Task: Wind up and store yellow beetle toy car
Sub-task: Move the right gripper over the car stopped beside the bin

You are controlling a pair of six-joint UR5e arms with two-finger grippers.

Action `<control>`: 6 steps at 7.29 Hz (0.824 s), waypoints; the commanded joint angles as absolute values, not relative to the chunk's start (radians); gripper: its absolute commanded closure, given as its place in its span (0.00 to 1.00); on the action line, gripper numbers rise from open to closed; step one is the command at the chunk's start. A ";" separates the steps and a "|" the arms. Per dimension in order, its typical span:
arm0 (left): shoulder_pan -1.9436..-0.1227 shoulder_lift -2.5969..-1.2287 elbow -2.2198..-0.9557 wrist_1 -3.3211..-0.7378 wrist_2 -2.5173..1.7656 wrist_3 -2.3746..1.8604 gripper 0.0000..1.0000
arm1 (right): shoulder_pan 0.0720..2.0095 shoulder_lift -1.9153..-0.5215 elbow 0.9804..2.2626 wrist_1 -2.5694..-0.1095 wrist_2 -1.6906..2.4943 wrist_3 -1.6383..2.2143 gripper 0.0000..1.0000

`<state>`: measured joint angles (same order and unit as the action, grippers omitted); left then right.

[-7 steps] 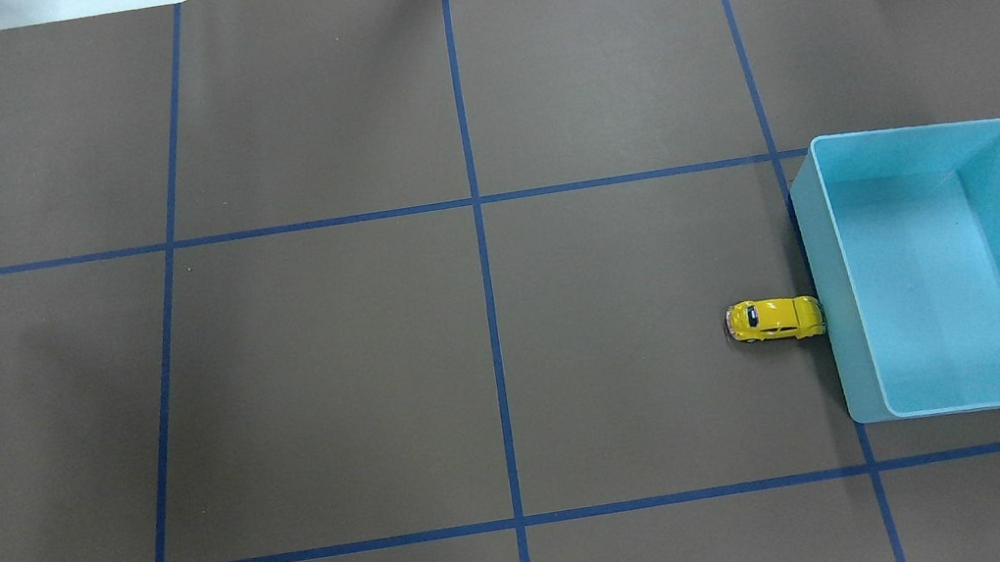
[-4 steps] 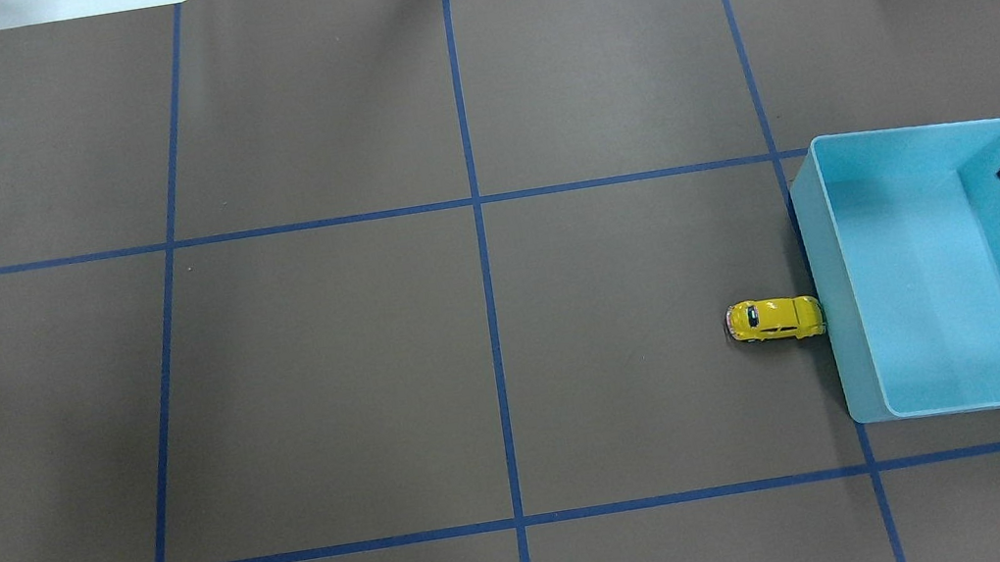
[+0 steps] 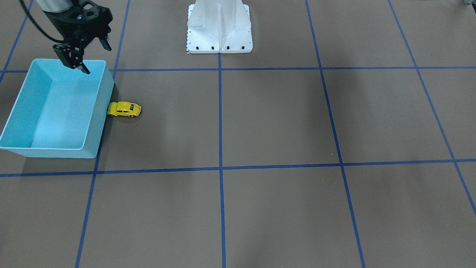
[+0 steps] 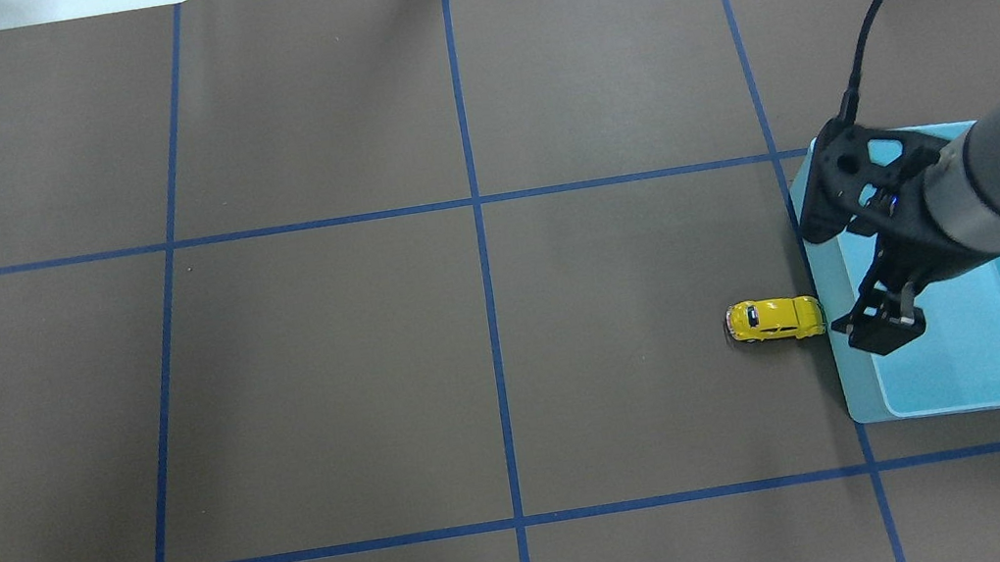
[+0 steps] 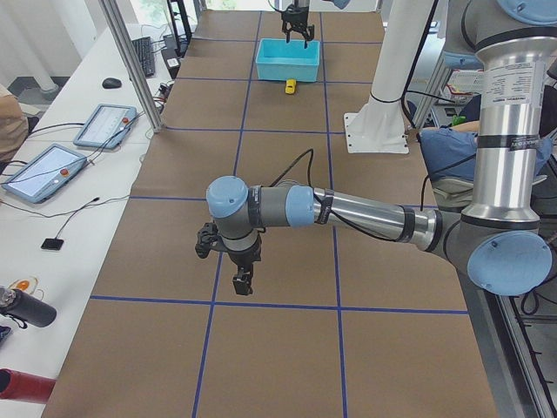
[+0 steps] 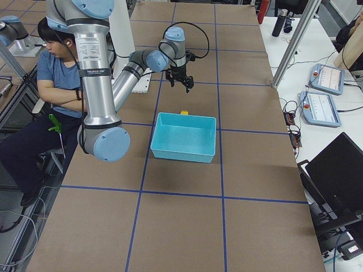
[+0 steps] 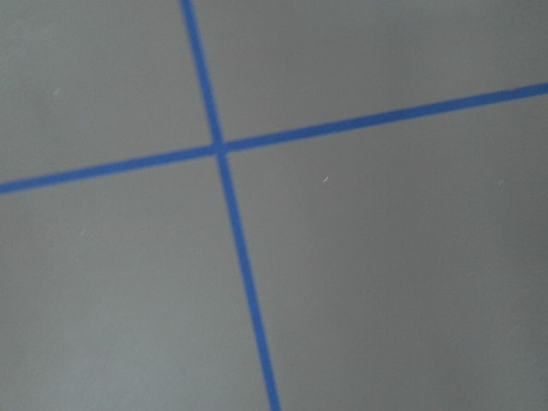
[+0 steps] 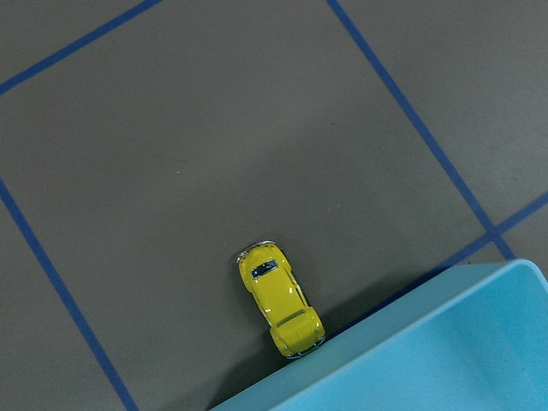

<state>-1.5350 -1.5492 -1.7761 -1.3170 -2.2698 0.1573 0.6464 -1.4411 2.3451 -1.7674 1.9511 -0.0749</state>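
My right gripper needs to close across the cabin sides (image 3: 122, 107) (image 8: 281, 296) of the yellow beetle toy car, between its rear window and the hood beside the turquoise bin.
The yellow beetle toy car (image 4: 773, 319) stands on the brown mat, its one end against the outer wall of the turquoise bin (image 4: 969, 369). It also shows in the front view (image 3: 124, 109) and the right wrist view (image 8: 278, 295). The bin (image 3: 95, 126) holds nothing that I can see. My right gripper (image 4: 852, 273) hangs open and empty above the bin's side nearest the car (image 3: 97, 59). My left gripper (image 5: 242, 280) shows only in the exterior left view, low over the mat far from the car; I cannot tell whether it is open or shut.
The robot's white base plate (image 3: 219, 33) stands at the table's middle edge. Blue tape lines divide the mat. A seated person (image 6: 51, 73) is beside the robot. Tablets (image 5: 104, 126) lie on the side bench.
My right arm has swung in from the right edge and now hangs over the bin near the car. The car and bin have not moved.
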 commanded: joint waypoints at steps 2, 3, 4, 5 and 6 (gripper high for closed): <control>-1.539 -1.557 -1.747 -1.334 -2.258 0.155 0.00 | 0.517 -1.437 2.226 -1.723 1.832 -0.260 0.00; -1.540 -1.554 -1.730 -1.382 -2.258 0.158 0.00 | 0.523 -1.436 2.153 -1.647 1.821 -0.309 0.00; -1.543 -1.560 -1.736 -1.402 -2.258 0.155 0.00 | 0.528 -1.428 2.057 -1.553 1.818 -0.328 0.00; -1.543 -1.557 -1.736 -1.404 -2.260 0.156 0.00 | 0.529 -1.414 2.001 -1.505 1.818 -0.330 0.00; -1.546 -1.559 -1.741 -1.404 -2.260 0.156 0.00 | 0.549 -1.416 1.993 -1.505 1.825 -0.324 0.00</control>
